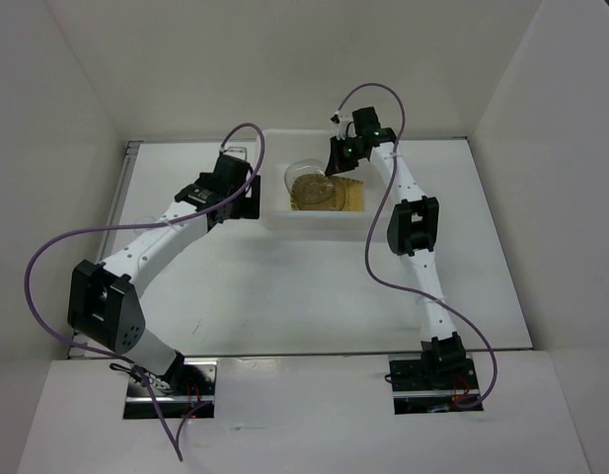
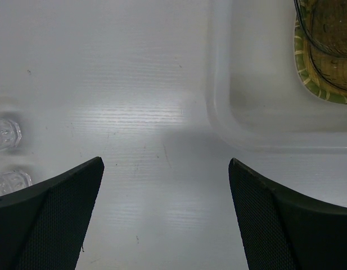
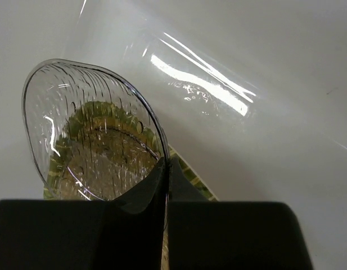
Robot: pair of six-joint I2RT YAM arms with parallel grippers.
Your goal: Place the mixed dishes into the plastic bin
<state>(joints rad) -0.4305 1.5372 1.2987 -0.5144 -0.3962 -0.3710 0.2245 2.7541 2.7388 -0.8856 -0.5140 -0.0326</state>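
Note:
The smoky-grey dish slants past the back edge of the tan-yellow plate, so the robot's right gripper will let go of it, grip the dish's rim again and lay it flat inside the plate (image 1: 324, 195).
The plastic bin (image 1: 274, 212) stands at the back middle of the table. The tan-yellow plate (image 1: 345, 200) lies inside it and also shows in the right wrist view (image 3: 187, 171). My right gripper (image 1: 336, 166) is over the bin. It is shut (image 3: 166, 163) on the rim of a clear glass dish (image 3: 89, 129), held tilted above the plate. My left gripper (image 1: 243, 202) is open and empty (image 2: 166, 161) over bare table, just left of the bin's corner (image 2: 218, 118). A small clear ribbed cup (image 2: 4, 135) stands on the table at the far left of the left wrist view.
White walls enclose the table on the left, back and right. In the left wrist view the clear glass dish (image 2: 330, 34) shows over the plate (image 2: 319, 84) inside the bin. A second clear glassy shape (image 2: 10, 181) lies beside the left finger.

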